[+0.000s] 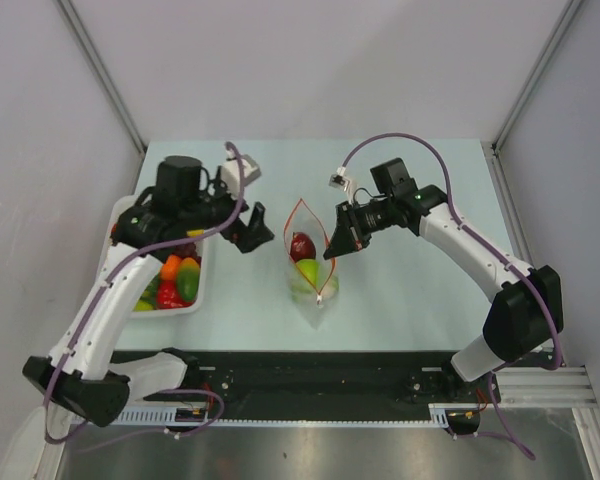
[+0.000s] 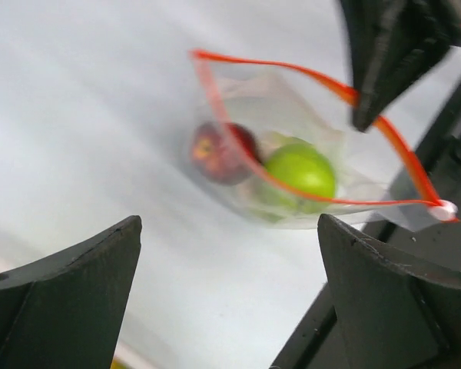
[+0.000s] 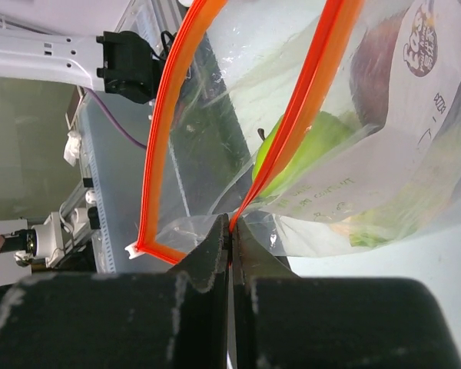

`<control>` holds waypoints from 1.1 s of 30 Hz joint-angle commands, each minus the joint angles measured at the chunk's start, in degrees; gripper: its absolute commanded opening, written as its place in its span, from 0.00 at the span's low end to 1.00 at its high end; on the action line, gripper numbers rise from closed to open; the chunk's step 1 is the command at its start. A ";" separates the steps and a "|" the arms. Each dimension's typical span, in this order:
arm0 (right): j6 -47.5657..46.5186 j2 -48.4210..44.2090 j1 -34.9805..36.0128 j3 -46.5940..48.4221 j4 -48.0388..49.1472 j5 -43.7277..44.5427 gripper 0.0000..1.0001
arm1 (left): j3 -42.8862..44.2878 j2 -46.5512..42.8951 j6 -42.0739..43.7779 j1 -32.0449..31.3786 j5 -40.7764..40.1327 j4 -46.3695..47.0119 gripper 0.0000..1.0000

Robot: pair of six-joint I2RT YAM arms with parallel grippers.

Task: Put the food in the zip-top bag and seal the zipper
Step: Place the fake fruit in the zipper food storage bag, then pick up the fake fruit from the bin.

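Note:
My left gripper needs to move to the white tray next and close on the middle of the green piece (image 1: 187, 280) next to the orange piece.
The zip-top bag (image 1: 313, 285) lies mid-table with its mouth held open. Inside are a dark red piece (image 1: 302, 246) and a green apple (image 1: 308, 270). My right gripper (image 1: 332, 245) is shut on the right side of the orange-red zipper (image 1: 292, 218). The right wrist view shows its jaws (image 3: 230, 227) pinching the zipper strip (image 3: 307, 115), with the apple (image 3: 307, 150) behind it. My left gripper (image 1: 252, 232) is open and empty, just left of the bag. In the left wrist view it (image 2: 230, 231) faces the bag (image 2: 323, 131), apple (image 2: 301, 169) and red piece (image 2: 219, 151).
A white tray (image 1: 120, 215) at the left holds more food: an orange piece (image 1: 170, 266), a green one (image 1: 188, 280) and red ones (image 1: 168, 298). A black rail (image 1: 310, 375) runs along the table's near edge. The bag's white slider tab (image 1: 320, 298) points toward it.

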 commanded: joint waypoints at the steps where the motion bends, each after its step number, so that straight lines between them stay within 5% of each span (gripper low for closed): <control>1: -1.26 -2.20 0.14 2.06 -0.17 0.03 0.00 | -0.16 -0.42 1.16 13.34 3.10 -4.55 0.98; 9: -1.70 -2.12 0.40 4.00 0.18 0.91 0.00 | -8.14 0.28 16.64 29.00 -5.04 -14.76 0.92; 20: 4.10 -1.85 0.75 5.93 2.63 -1.46 0.00 | -17.39 6.86 11.38 32.61 -20.61 -8.88 0.85; 33: 3.67 -0.53 1.37 6.29 3.34 -0.24 0.00 | -20.20 13.02 9.35 33.58 -21.42 -7.82 0.75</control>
